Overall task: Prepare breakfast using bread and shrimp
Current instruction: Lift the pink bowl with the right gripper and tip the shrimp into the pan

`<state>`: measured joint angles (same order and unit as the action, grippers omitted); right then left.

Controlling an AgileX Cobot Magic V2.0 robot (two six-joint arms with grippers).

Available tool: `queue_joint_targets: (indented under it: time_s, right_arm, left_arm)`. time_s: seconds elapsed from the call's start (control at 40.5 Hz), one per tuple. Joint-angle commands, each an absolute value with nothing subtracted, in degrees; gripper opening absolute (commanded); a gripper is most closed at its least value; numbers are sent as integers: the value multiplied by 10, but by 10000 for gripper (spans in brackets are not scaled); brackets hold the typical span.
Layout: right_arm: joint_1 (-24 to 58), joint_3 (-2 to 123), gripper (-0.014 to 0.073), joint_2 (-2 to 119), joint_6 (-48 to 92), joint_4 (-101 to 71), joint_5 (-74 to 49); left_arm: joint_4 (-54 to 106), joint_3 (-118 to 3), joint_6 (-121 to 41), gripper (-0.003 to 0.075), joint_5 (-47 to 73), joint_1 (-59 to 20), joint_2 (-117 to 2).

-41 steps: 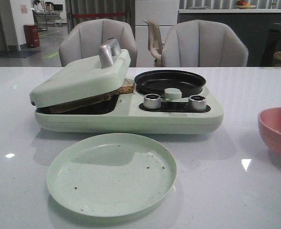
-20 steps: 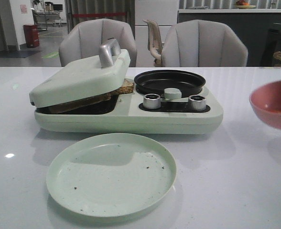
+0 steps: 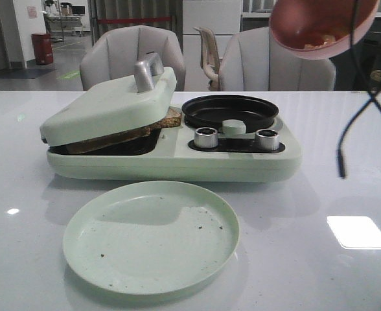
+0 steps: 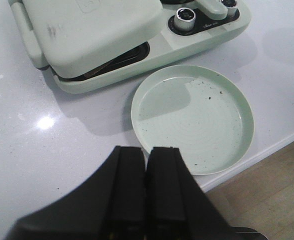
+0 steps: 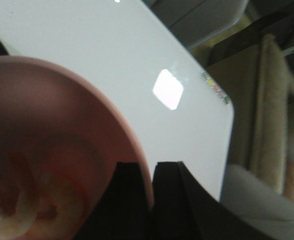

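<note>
Next, my right gripper needs to tip the food from the pink bowl into the pan, and only then put the bowl down on the table beside the pan end of the breakfast maker, near the bright patch.
The bread [image 3: 116, 135] lies in the pale green breakfast maker [image 3: 177, 159] under its half-shut lid [image 3: 109, 103]; only its brown edge [image 4: 109, 66] shows in the left wrist view. My right gripper [image 5: 152, 170] is shut on the rim of a pink bowl [image 5: 62, 150]. The bowl [image 3: 323, 26] hangs tilted high above the maker's right end. The shrimp [image 5: 22, 205] lies inside it, blurred, and also shows in the front view [image 3: 315, 44]. My left gripper [image 4: 147, 150] is shut and empty, above the table by the green plate [image 4: 194, 117].
A black round pan [image 3: 230, 111] sits in the maker's right half, with two metal knobs [image 3: 206, 137] in front of it. The empty green plate [image 3: 151, 236] lies in front of the maker. A black cable [image 3: 356, 97] dangles at the right. Chairs stand behind the table.
The pink bowl has risen from the table at the right to high above the maker's right end and tilted. A cable has swung into view. The left gripper's earlier state is not shown.
</note>
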<state>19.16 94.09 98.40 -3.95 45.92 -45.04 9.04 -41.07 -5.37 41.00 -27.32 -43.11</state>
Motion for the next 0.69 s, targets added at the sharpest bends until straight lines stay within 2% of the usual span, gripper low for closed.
queue_joint_targets:
  time_s: [0.0, 0.123, 0.321, 0.666]
  right_arm:
    - [242, 988, 43, 992, -105, 644, -463]
    - [290, 1006, 43, 1037, -189, 834, -509]
    - [331, 1010, 43, 1093, -270, 1027, -542]
    - [336, 1023, 43, 1136, -264, 1031, -532]
  left_arm:
    - [94, -429, -50, 110, 369, -278, -428]
    - [94, -429, -50, 110, 369, -278, -428]
    - [94, -429, -50, 110, 369, -278, -428]
    - [93, -429, -50, 110, 369, -278, -428]
